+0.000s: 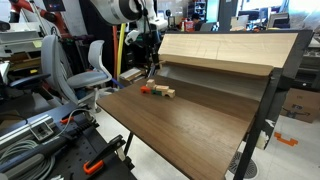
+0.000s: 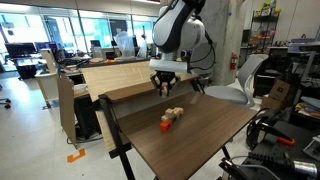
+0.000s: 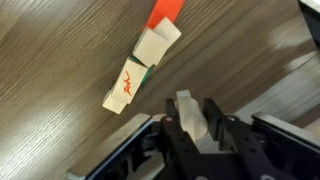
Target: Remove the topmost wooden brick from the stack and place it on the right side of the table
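Observation:
The wooden brick, now held upright above the table, will be let go by my gripper on the bare table (image 1: 195,100), at the spot beyond the tan end of the row.
My gripper (image 3: 192,128) is shut on a pale-tan wooden brick (image 3: 189,112), held upright between the fingers. In both exterior views the gripper (image 2: 165,90) (image 1: 152,73) hangs a little above the rest of the stack (image 2: 174,113) (image 1: 162,92) on the dark brown table (image 2: 205,140) (image 1: 190,130). In the wrist view the remaining bricks (image 3: 140,65) lie in a row on the tabletop, one with red marks on it. A small orange-red block (image 3: 165,12) (image 2: 166,125) (image 1: 145,88) lies at the end of that row.
A lighter tan slanted board (image 1: 220,48) (image 2: 118,76) rises along the back of the table, close to the gripper. Office chairs (image 1: 88,65) and cables and tools (image 1: 60,135) stand beside the table. The table edge (image 2: 150,165) is near the orange-red block.

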Robot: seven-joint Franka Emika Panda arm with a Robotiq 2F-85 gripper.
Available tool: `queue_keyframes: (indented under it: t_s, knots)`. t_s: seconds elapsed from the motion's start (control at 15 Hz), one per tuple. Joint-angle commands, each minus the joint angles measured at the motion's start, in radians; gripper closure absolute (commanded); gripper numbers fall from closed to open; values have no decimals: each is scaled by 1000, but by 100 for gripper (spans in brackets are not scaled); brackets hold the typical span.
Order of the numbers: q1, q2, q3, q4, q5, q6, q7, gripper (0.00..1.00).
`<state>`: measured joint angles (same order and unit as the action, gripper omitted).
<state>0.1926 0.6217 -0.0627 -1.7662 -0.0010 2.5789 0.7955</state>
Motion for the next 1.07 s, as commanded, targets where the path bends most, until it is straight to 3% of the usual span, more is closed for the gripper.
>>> queue_keyframes:
  t_s: [0.0,0.47,1.0]
  knots:
    - [-10,14,-39,74,18,-62,20,92]
    - [-43,59,-102,171,23,-131,169,92]
    - [-76,155,-145,252,30,-179,448,92]
